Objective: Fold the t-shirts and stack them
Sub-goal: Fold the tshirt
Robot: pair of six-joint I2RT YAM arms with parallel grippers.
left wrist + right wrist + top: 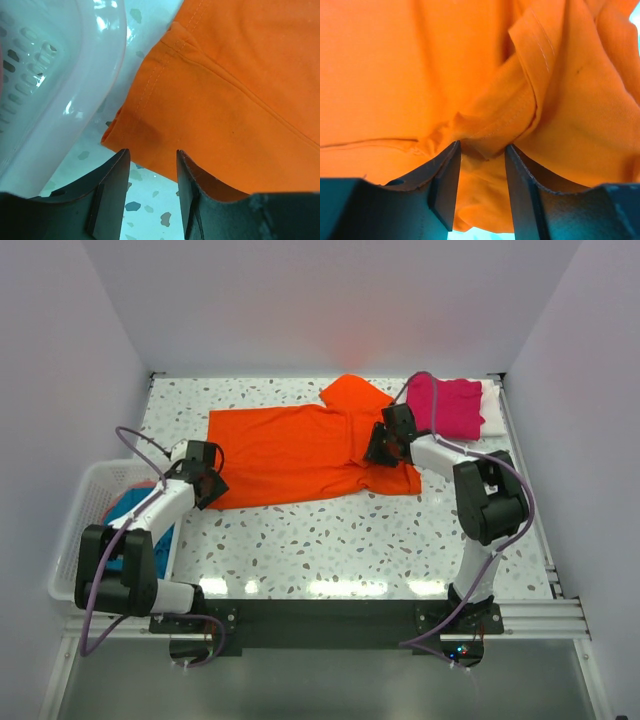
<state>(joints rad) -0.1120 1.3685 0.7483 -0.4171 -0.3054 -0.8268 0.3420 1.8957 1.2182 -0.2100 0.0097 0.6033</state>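
Observation:
My left gripper will pinch the t-shirt's hem corner (113,137) while my right gripper pulls the shoulder end of the near edge straight, because the orange t-shirt's near edge lies rumpled by the shoulder.
The orange t-shirt (300,450) lies spread across the middle of the table, one sleeve folded up at the back. My left gripper (210,483) is open at the shirt's left hem corner (150,135), fingers on either side of the edge, nothing gripped. My right gripper (381,447) is open over the bunched cloth near the shirt's right end (490,135). A folded magenta-pink t-shirt (447,405) lies on a folded white t-shirt (492,410) at the back right. A teal-blue t-shirt (130,515) sits in the basket.
A white slatted plastic basket (85,502) stands at the table's left edge, close beside my left gripper; its rim also shows in the left wrist view (60,90). White walls enclose the speckled table (330,540) on three sides.

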